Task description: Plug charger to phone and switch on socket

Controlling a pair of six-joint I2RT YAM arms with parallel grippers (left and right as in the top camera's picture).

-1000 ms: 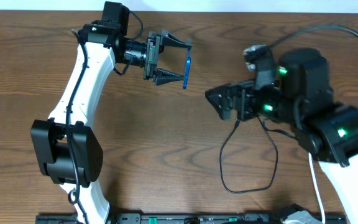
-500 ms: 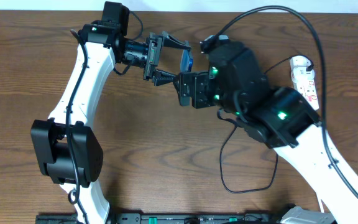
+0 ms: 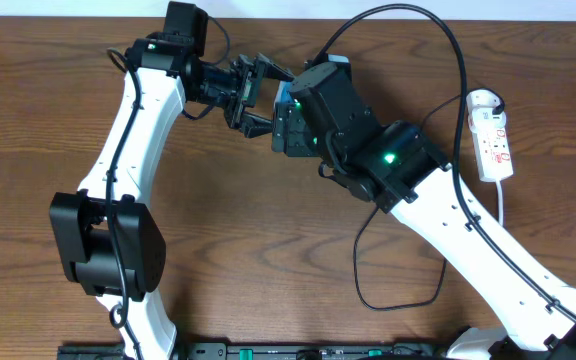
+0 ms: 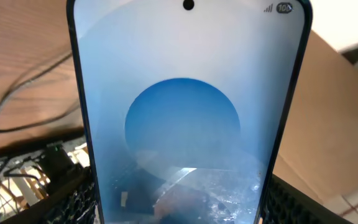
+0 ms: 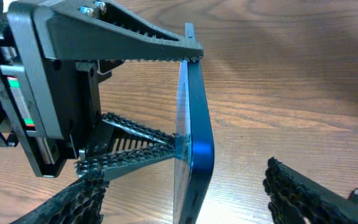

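The left gripper spans the phone's wide screen, so the robot's right gripper should take the phone and turn its thin edge point(image 5: 202, 146) toward the left gripper.
My left gripper point(image 3: 276, 97) is shut on the phone point(image 4: 185, 118) and holds it on edge above the table. Its light-blue screen fills the left wrist view. In the right wrist view the phone point(image 5: 194, 130) shows edge-on, clamped by the left gripper's fingers point(image 5: 135, 46). My right gripper point(image 5: 191, 202) is open, with the phone's lower end between its fingers and apart from both. The charger's thin black cable point(image 3: 400, 300) lies looped on the table and shows in the left wrist view point(image 4: 17, 93); its plug tip is hidden. The white socket strip point(image 3: 493, 135) lies at the far right.
My right arm point(image 3: 438, 200) stretches diagonally across the table's middle and covers most of the phone from above. A thick black arm cable point(image 3: 438, 40) arcs over the back. A black rail point(image 3: 268, 352) runs along the front edge.
My right arm has swung left across the table and brought its open gripper around the phone. The left gripper kept holding the phone and turned a little. The socket strip came into view.
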